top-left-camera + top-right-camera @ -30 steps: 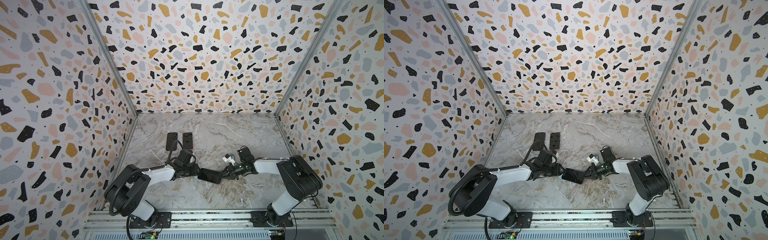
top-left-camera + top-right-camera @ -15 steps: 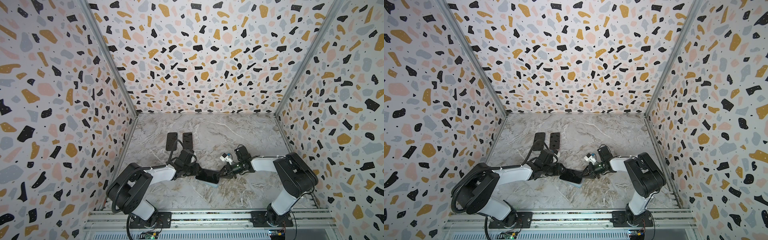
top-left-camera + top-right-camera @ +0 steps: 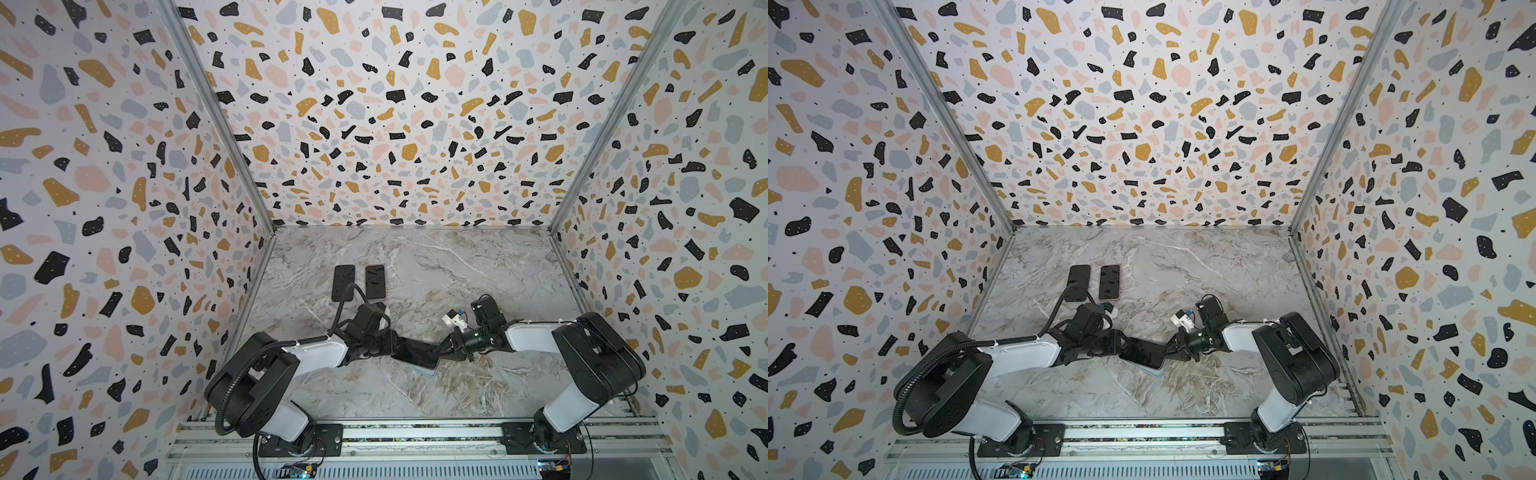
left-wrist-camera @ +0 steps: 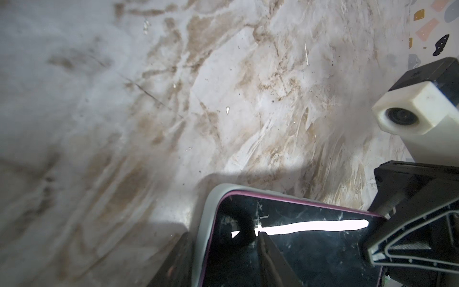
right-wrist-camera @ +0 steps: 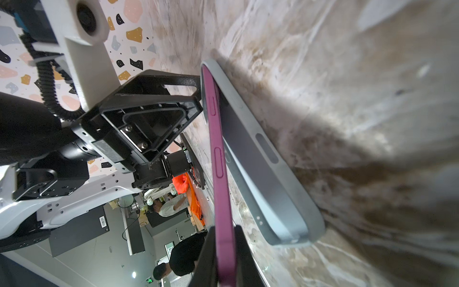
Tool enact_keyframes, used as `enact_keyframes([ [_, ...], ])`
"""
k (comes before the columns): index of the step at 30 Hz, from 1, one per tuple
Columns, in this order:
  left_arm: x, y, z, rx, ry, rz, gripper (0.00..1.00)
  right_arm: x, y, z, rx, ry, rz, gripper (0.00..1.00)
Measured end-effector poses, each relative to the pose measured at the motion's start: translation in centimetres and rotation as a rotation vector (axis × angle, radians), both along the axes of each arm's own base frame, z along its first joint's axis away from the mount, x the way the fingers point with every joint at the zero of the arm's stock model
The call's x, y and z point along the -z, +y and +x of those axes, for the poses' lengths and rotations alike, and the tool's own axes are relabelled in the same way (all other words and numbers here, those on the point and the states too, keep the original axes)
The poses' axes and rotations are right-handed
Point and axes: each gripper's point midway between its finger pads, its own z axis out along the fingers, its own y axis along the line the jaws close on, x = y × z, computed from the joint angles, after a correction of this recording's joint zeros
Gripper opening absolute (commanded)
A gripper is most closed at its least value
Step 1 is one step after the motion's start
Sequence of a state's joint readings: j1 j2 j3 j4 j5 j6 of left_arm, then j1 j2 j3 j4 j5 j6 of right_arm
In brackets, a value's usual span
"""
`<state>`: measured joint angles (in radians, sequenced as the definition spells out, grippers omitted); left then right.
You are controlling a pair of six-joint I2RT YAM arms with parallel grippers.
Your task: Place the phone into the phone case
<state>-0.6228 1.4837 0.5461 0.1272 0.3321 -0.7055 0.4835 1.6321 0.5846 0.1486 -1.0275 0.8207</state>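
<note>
The phone's raised end will go down on the pale grey phone case (image 3: 426,357) (image 5: 258,184) between both grippers, put there by my right gripper.
The phone (image 3: 415,353) has a black screen and a purple rim (image 5: 218,161). The phone case (image 3: 429,370) is pale grey and lies under it on the marble floor. The phone's far end sits in the case's end by my left gripper (image 3: 392,345), and its other end is raised off the case (image 5: 268,174). My right gripper (image 5: 224,236) is shut on that raised end. My left gripper (image 4: 222,238) is open over the case's edge (image 4: 206,223), with one finger on the screen (image 4: 310,248) and one outside the case wall. Both top views show the phone (image 3: 1142,353) between the two grippers.
Two dark phone-sized slabs (image 3: 343,282) (image 3: 375,281) lie flat at the back left of the floor. Speckled walls close in three sides. The metal rail (image 3: 415,432) with both arm bases runs along the front.
My right gripper has moved left with the phone toward the left gripper. The pale case now shows under the phone. The left gripper has hardly moved.
</note>
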Motion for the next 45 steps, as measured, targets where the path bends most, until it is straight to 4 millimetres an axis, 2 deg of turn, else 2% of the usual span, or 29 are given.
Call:
enact_keyframes([
  [23, 0.0, 0.2, 0.2, -0.044, -0.006, -0.02, 0.42, 0.9, 0.9, -0.5, 0.028, 0.019, -0.013, 0.0],
  [26, 0.0, 0.3, 0.2, -0.05, -0.006, -0.021, 0.42, 1.2, 0.9, -0.7, 0.024, 0.011, -0.024, 0.07],
  [33, 0.0, 0.2, 0.3, -0.066, -0.009, -0.02, 0.42, 1.6, 1.0, -0.9, 0.012, -0.012, -0.055, 0.15],
  [39, -0.1, 0.1, 0.3, -0.066, -0.016, -0.019, 0.42, 2.9, 0.9, -1.3, 0.011, -0.017, -0.142, 0.23],
  [45, 0.0, 0.1, 0.3, -0.064, -0.021, -0.015, 0.41, 2.8, 1.0, -1.0, 0.01, -0.041, -0.208, 0.31],
])
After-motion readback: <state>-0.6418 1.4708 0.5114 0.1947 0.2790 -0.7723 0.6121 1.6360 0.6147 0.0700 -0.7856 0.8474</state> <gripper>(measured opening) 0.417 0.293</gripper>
